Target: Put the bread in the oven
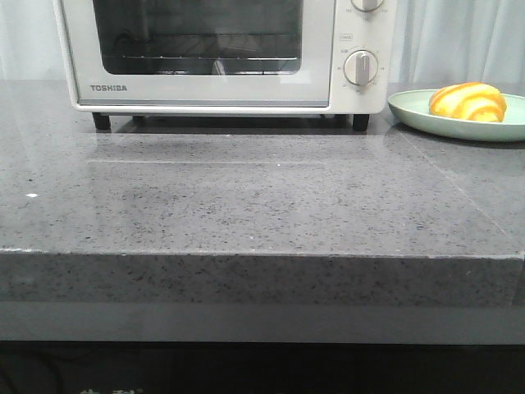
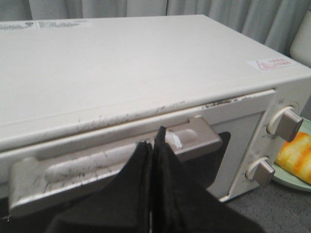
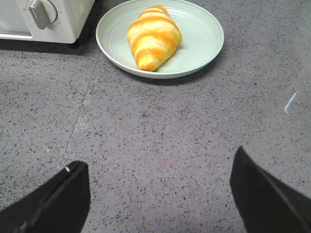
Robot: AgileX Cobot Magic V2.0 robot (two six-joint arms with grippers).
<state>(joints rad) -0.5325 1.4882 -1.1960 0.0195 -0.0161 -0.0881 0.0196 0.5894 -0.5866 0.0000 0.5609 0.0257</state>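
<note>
The bread is on the pale green plate. My right gripper goes to it next and closes across the bread's narrow near end (image 1: 484, 107) (image 3: 150, 52).
The cream-white oven (image 1: 320, 49) stands at the back of the grey counter with its glass door closed. The bread (image 1: 467, 102), a striped yellow and orange croissant, lies on a pale green plate (image 1: 410, 111) to the oven's right. In the left wrist view my left gripper (image 2: 155, 138) is shut, with its tips against the top of the oven door handle (image 2: 97, 165) and nothing between the fingers. In the right wrist view my right gripper (image 3: 156, 160) is open and empty above the counter, short of the bread (image 3: 153, 36). Neither gripper shows in the front view.
Two round dial knobs (image 1: 361, 67) sit on the oven's right panel. The plate (image 3: 204, 34) stands close beside the oven's right corner (image 3: 73, 19). The counter's front edge (image 1: 262, 254) runs across the view. Curtains hang behind.
</note>
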